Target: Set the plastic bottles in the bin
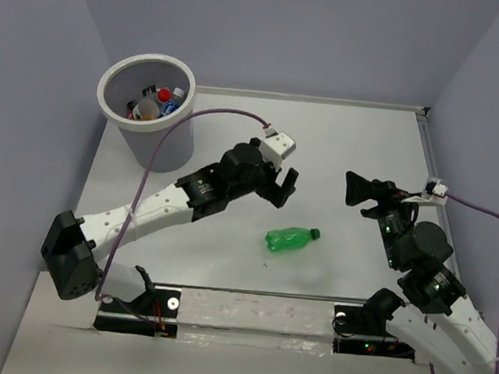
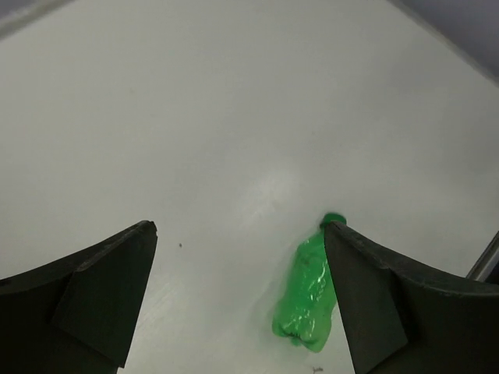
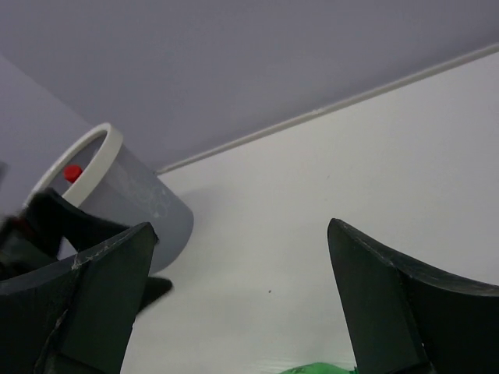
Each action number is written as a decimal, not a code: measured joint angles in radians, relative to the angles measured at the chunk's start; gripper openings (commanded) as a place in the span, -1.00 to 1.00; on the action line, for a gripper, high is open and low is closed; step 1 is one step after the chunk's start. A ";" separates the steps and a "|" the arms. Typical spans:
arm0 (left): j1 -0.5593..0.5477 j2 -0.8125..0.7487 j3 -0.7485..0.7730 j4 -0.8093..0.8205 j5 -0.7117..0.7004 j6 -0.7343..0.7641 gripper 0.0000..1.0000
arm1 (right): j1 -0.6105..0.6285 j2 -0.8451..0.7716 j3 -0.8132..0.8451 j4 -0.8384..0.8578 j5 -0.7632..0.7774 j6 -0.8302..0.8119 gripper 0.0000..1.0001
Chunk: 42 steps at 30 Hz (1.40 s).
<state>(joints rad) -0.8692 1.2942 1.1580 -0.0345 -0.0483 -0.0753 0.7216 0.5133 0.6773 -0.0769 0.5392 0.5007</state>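
My left gripper is to close next on the upper body (image 1: 296, 236) (image 2: 313, 263) of the green plastic bottle, at a point a little below the bottle's cap.
A green plastic bottle (image 1: 291, 239) lies on its side on the table, cap to the right. My left gripper (image 1: 284, 190) is open and empty, just above and left of it. In the left wrist view the bottle (image 2: 308, 292) lies partly behind my right finger (image 2: 366, 296). My right gripper (image 1: 360, 191) is open and empty, to the right of the bottle; a green sliver (image 3: 316, 368) shows at the bottom of its view. The bin (image 1: 123, 78) stands at the back left with several bottles (image 1: 156, 104) inside. It also shows in the right wrist view (image 3: 136, 195).
Purple walls close the table at the back and both sides. A purple cable (image 1: 175, 131) loops from the left arm past the bin. A metal rail (image 1: 255, 311) runs along the near edge between the arm bases.
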 measured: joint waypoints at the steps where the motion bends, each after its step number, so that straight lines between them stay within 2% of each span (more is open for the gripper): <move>1: -0.027 0.027 -0.034 0.009 0.014 0.010 0.98 | 0.000 -0.026 -0.003 -0.002 0.026 0.001 0.93; 6: -0.063 0.162 -0.109 0.026 0.127 0.054 0.98 | 0.000 -0.093 -0.006 -0.036 0.098 0.002 0.93; 11: -0.075 0.261 -0.106 0.058 0.269 0.096 0.98 | 0.000 -0.100 -0.007 -0.064 0.120 0.004 0.93; 19: -0.124 0.442 -0.039 0.046 0.367 0.134 0.98 | 0.000 -0.048 -0.007 -0.080 0.114 0.004 0.93; 22: -0.153 0.501 -0.011 0.027 0.361 0.148 0.76 | 0.000 -0.037 -0.007 -0.081 0.111 0.004 0.93; 23: -0.163 0.516 -0.009 0.024 0.354 0.150 0.52 | 0.000 -0.036 -0.007 -0.081 0.109 0.004 0.94; 26: -0.181 0.557 -0.003 -0.009 0.328 0.157 0.17 | 0.000 -0.037 -0.007 -0.081 0.108 0.004 0.93; 31: -0.188 0.566 0.006 -0.016 0.287 0.161 -0.05 | 0.000 -0.037 -0.007 -0.081 0.107 0.003 0.93; 33: -0.188 0.565 0.006 -0.015 0.275 0.161 -0.27 | 0.000 -0.039 -0.007 -0.082 0.107 0.003 0.93; 39: -0.178 0.527 0.006 -0.047 0.180 0.166 -0.28 | 0.000 -0.063 -0.007 -0.081 0.108 0.003 0.91; 42: -0.137 0.440 0.005 -0.067 0.133 0.159 -0.28 | 0.000 -0.077 -0.007 -0.081 0.109 0.003 0.91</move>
<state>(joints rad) -1.0061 1.7340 1.1633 -0.1017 0.0845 0.0834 0.7216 0.4366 0.6701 -0.1581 0.6479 0.5041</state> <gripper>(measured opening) 0.673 0.958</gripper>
